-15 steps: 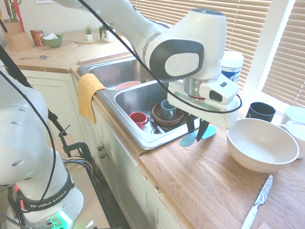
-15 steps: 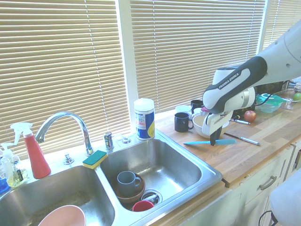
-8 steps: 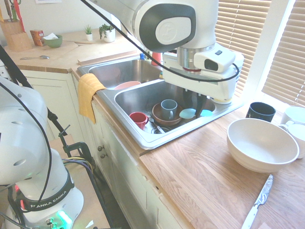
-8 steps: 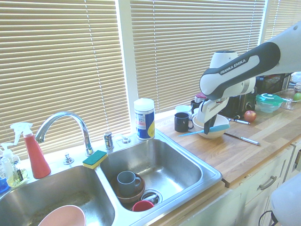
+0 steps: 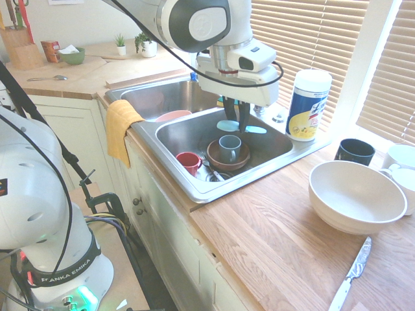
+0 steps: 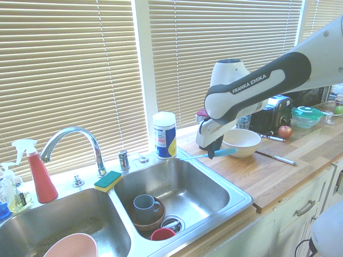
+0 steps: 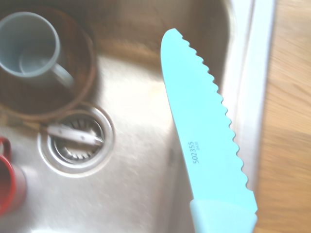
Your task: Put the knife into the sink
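Next, my gripper releases the turquoise knife, held level above the nearer basin, onto the bottom of the steel sink, in the spot between the brown bowl [image 6: 176,205] [image 7: 113,103] and the counter-side of the basin.
My gripper [image 5: 238,123] is shut on the turquoise knife [image 5: 227,125] and holds it level above the nearer basin of the sink [image 5: 188,133]. From the other side, the gripper [image 6: 212,154] hangs over the basin's right rim, and the knife [image 6: 228,152] sticks out both ways, its handle over the counter's edge. The wrist view shows the serrated knife [image 7: 204,136] over the steel floor of the sink [image 7: 136,184], near the drain [image 7: 75,141].
A grey mug [image 5: 228,148] stands in a brown bowl in the basin, next to a red cup [image 5: 188,161]. On the counter are a white bowl [image 5: 356,194], a black mug [image 5: 355,151], a wipes canister [image 5: 308,103] and a silver knife [image 5: 350,275]. The faucet [image 6: 75,139] rises behind the divider.
The arm has lifted the knife a little higher and carried it sideways over the sink basin. The gripper stays shut on it.
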`<action>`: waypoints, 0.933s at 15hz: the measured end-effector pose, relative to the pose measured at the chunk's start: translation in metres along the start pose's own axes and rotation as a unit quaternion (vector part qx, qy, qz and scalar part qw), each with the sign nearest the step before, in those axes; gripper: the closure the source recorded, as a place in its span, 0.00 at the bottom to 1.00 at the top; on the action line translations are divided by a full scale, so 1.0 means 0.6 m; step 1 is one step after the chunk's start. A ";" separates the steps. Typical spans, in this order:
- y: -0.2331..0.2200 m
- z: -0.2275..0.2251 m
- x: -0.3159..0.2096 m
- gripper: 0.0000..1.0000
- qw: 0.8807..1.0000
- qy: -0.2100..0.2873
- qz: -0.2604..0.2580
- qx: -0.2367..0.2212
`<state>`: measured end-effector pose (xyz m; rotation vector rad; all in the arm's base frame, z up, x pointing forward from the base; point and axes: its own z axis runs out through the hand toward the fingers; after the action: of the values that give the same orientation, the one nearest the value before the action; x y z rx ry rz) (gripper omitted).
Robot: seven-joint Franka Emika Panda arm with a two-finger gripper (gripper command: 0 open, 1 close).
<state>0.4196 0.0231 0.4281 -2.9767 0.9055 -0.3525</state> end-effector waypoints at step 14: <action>-0.188 0.294 -0.107 1.00 0.992 0.007 0.117 -0.035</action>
<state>0.4683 0.1428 0.2512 -2.8874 1.2789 -0.3423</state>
